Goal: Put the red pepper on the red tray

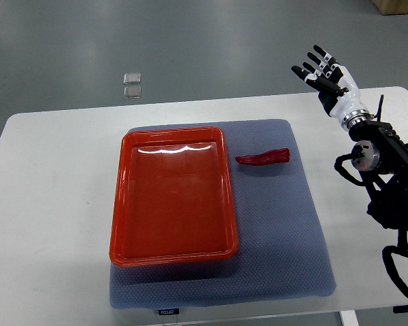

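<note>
Next, my right gripper grips the red pepper's thick half (276, 157), so that its thin end toward the red tray stays free.
A red pepper (264, 159) lies on the blue-grey mat (279, 224), just right of the red tray (173, 257). The tray is rectangular, sits on the mat's left half and holds nothing. My right hand (324, 73) hovers over the table's far right corner, well up and right of the pepper, with its fingers spread and nothing in them. Its dark arm (387, 170) runs down the right edge. The left arm does not show.
The white table (47, 204) carries the mat. Two small clear squares (132, 85) lie on the grey floor beyond the table's far edge. A brown box corner (398, 5) shows at the top right.
</note>
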`<state>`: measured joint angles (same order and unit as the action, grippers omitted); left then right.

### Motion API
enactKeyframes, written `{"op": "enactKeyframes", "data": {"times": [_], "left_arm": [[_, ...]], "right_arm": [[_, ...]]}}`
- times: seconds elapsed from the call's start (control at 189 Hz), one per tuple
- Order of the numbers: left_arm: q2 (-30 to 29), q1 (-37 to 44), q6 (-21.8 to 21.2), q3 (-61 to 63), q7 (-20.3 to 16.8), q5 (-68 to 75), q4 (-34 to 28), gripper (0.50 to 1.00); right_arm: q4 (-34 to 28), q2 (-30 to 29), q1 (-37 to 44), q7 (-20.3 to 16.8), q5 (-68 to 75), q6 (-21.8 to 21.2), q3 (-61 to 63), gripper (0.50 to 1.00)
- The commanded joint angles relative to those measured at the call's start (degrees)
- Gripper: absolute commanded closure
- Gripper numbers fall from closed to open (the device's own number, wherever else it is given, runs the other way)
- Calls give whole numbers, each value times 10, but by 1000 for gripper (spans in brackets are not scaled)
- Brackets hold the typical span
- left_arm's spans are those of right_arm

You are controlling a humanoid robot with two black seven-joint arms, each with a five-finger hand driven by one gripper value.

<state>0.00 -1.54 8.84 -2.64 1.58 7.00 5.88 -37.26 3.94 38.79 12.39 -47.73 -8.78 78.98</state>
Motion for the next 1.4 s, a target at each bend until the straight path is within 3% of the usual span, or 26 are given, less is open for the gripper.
{"op": "enactKeyframes", "data": {"times": [0.0,0.635,0.974,1.259,1.397], "left_arm": [[0,0,0,0,0,0,0,500],[0,0,0,0,0,0,-2,500],[0,0,-1,0,0,0,-2,500],[0,0,0,0,0,0,-2,500],[0,0,-1,0,0,0,-2,500]], "right_arm": [[0,1,0,-1,1,-1,-1,587],[0,6,2,-1,-4,-3,-24,585],[-9,31,17,2,-5,-7,-128,585],[-84,142,61,17,-14,-33,-316,587],[-119,185,90,28,-90,-47,-391,587]]}}
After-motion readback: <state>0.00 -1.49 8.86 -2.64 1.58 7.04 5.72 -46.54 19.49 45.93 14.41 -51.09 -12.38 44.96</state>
